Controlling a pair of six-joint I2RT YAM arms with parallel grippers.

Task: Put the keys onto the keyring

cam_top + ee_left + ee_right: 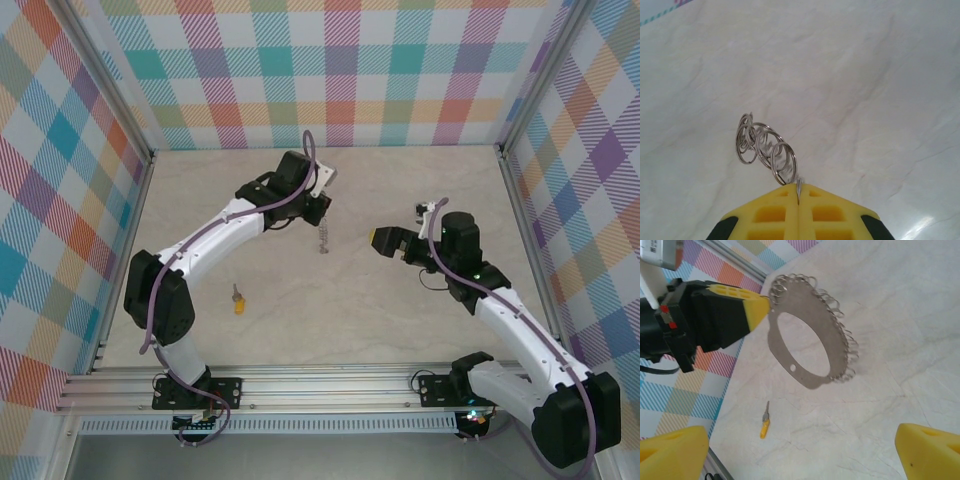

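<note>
The robot's left gripper holds one of the keyring's wire rings and the plate hangs upright, so it should lay the keyring flat, open and take the wire ring (784,162) nearest its fingertips.
The keyring (800,292) is a flat grey metal loop with several small wire rings along one edge. It hangs above the table, and my left gripper (798,192) is shut on one of its wire rings. The small rings (765,145) stick out just past the yellow fingers (770,215). From above, the keyring (323,238) appears edge-on below the left gripper (318,208). The key (765,422) has a yellow-orange head and lies alone on the table (238,300). My right gripper (382,241) faces the ring from the right, open and holding nothing, its fingertips (672,452) wide apart.
The marble-patterned table (300,330) is walled by checkered panels on three sides. An aluminium rail (320,385) runs along the near edge by the arm bases. The left arm's black wrist body (670,325) sits near the middle of the table.
</note>
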